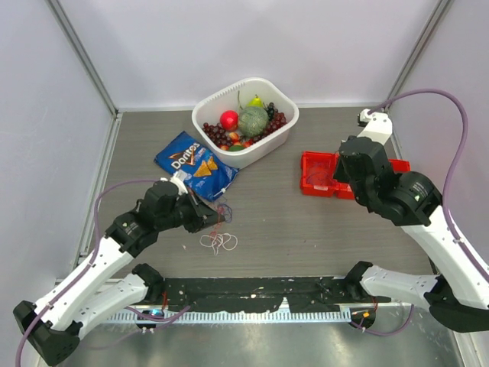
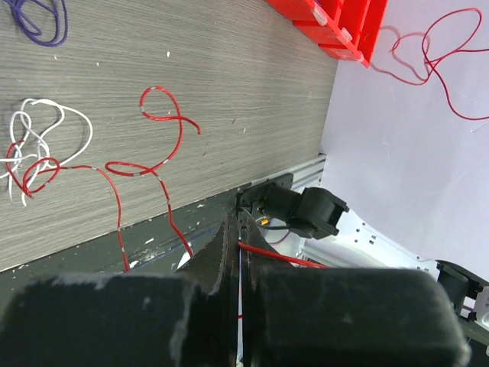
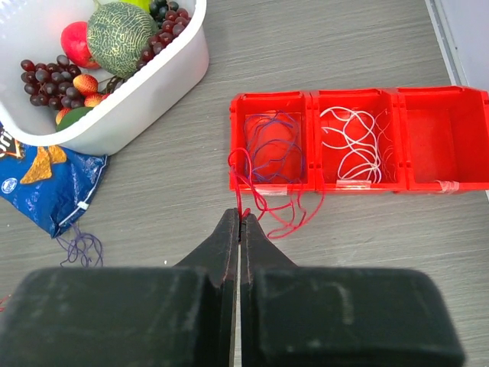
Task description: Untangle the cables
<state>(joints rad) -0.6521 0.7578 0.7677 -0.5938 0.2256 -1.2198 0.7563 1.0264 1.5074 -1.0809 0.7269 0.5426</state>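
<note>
The robot's right gripper should release the red cable in the empty end bin of the red tray (image 1: 386, 177) (image 3: 445, 139), next to the white cables.
A bunch of white cables (image 1: 219, 243) tangled with a red cable lies on the table in front of my left gripper (image 1: 208, 216). In the left wrist view the gripper (image 2: 243, 229) is shut on that red cable (image 2: 164, 115), which trails down to the white cables (image 2: 42, 134). A purple cable (image 2: 38, 19) lies apart from them. My right gripper (image 3: 241, 218) is shut on another red cable (image 3: 286, 218) that hangs loose over the red tray (image 3: 397, 185). The tray's left bin holds purple-blue cables (image 3: 269, 145) and its middle bin holds white cables (image 3: 351, 141).
A white bowl (image 1: 205, 115) of fruit stands at the back. A blue Doritos bag (image 1: 195, 162) lies in front of it, close to my left gripper. The red tray (image 1: 309, 187) sits right of centre under my right gripper (image 1: 336, 177). A black strip (image 1: 252, 292) runs along the near edge.
</note>
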